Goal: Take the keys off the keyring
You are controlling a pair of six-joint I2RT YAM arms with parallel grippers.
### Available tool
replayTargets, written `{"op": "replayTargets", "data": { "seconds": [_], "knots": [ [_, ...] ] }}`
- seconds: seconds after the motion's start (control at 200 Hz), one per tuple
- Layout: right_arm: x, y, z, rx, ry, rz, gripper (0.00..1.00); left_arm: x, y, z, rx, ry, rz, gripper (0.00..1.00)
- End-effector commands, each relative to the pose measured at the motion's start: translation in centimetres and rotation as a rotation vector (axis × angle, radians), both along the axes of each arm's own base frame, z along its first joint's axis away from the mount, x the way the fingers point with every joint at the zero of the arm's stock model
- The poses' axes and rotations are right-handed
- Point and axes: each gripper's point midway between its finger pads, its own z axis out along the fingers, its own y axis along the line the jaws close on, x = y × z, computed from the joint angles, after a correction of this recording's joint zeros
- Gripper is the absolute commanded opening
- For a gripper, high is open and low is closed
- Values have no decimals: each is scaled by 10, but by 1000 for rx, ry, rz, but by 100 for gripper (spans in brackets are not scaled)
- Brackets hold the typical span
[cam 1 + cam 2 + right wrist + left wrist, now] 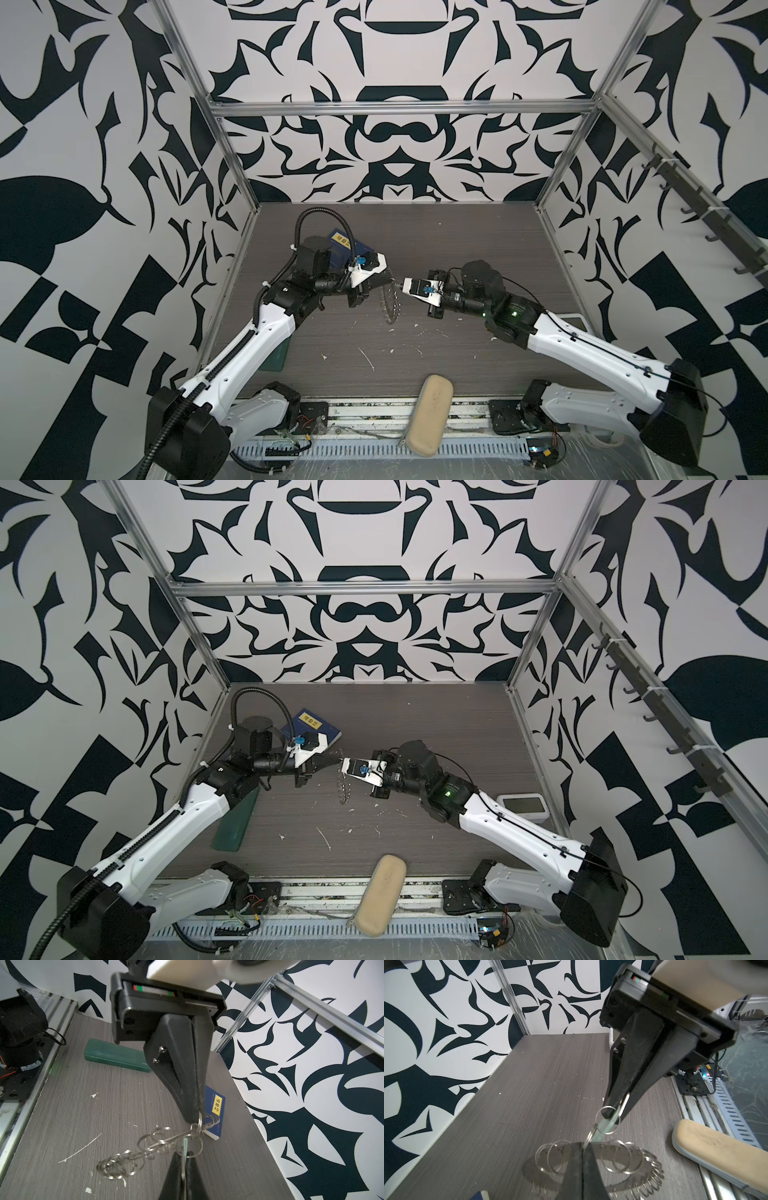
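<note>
I need to open my right gripper, which is holding the mint-green tag that is still threaded on its split ring, and then grip the ring's wire [596, 1116] with it.
The keyring [390, 300] is a flat grey metal disc with a large hole and many wire split rings on its rim. It hangs on edge above the table between my two arms in both top views [344, 788]. My left gripper [389, 275] is shut on its upper rim, where one split ring [591, 1135] comes out of the closed tips [584, 1145]. The keys show as a pale mint-green tag [604, 1126] threaded on a larger split ring [608, 1120]. My right gripper [399, 286] is shut on that tag [185, 1144]. The two grippers nearly touch tip to tip.
A blue book [311, 726] lies at the back left of the grey table [457, 249]. A dark green case [235, 817] sits under my left arm. A beige pouch [430, 409] lies over the front edge. A white device [521, 806] is at the right wall. White specks dot the table.
</note>
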Motion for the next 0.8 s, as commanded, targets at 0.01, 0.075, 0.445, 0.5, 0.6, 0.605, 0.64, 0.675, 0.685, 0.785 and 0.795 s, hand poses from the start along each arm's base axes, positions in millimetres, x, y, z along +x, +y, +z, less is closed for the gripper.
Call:
{"op": "replayTargets", "data": {
  "seconds": [0.01,0.075,0.445,0.5,0.6,0.605,0.64,0.675,0.685,0.785,0.795],
  "knots": [
    [-25,12,11,29,16,121,0,24,5,18,-50,-99,120,0],
    [-26,13,8,32,30,125,0,22,3,22,-63,-117,106,0],
    [-23,21,10,85,71,130,18,15,-2,28,-76,-138,85,0],
    [-24,22,11,89,71,135,20,15,-2,28,-75,-138,87,0],
    [-24,22,12,96,79,133,22,15,-2,28,-75,-137,89,0],
    [-24,22,13,97,79,133,22,15,-2,28,-75,-138,89,0],
    [-23,23,13,99,88,128,23,15,-2,28,-75,-139,91,0],
    [-23,22,13,101,94,123,24,15,-2,28,-75,-140,93,0],
    [-23,22,12,100,95,123,24,15,-1,29,-76,-142,93,0],
    [-20,22,10,99,113,101,26,14,-1,32,-78,-153,93,0],
    [-20,21,10,100,114,97,26,14,-1,31,-78,-153,93,0]
  ]
}}
